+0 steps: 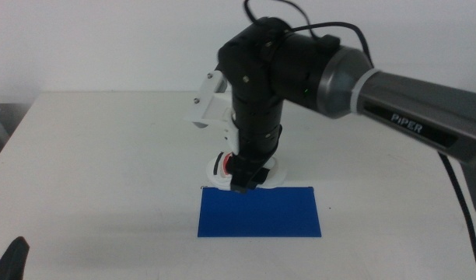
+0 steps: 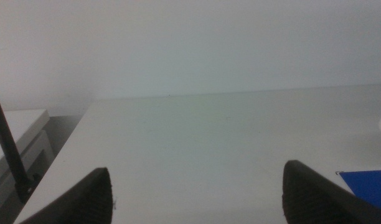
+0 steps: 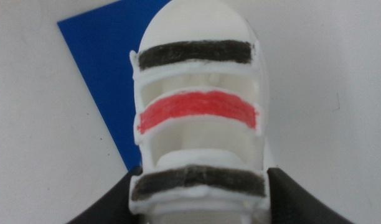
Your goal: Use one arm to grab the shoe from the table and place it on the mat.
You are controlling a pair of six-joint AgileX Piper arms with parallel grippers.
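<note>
Next, I let go of the white shoe with my right gripper in the middle of the dark blue mat (image 1: 252, 208), so it lies along the mat's length.
The right arm (image 1: 362, 82) reaches in from the right and points down at the table's middle. Its gripper (image 1: 243, 180) is shut on the small white shoe (image 1: 216, 166), at the back edge of the dark blue mat (image 1: 260, 214). In the right wrist view the shoe (image 3: 197, 112) fills the middle, showing two black straps and one red, with the dark jaws (image 3: 200, 183) tight against its sides near the heel. The mat (image 3: 109, 74) lies under and beside the toe. I cannot tell whether the shoe touches the surface. The left gripper (image 1: 12, 260) waits at the bottom left, open (image 2: 197, 173).
The white table (image 1: 106, 171) spreads around the mat, with its left edge and a white cabinet (image 2: 19, 134) beyond it. A corner of the mat (image 2: 368, 186) shows in the left wrist view. A black cable (image 1: 456, 194) hangs from the right arm.
</note>
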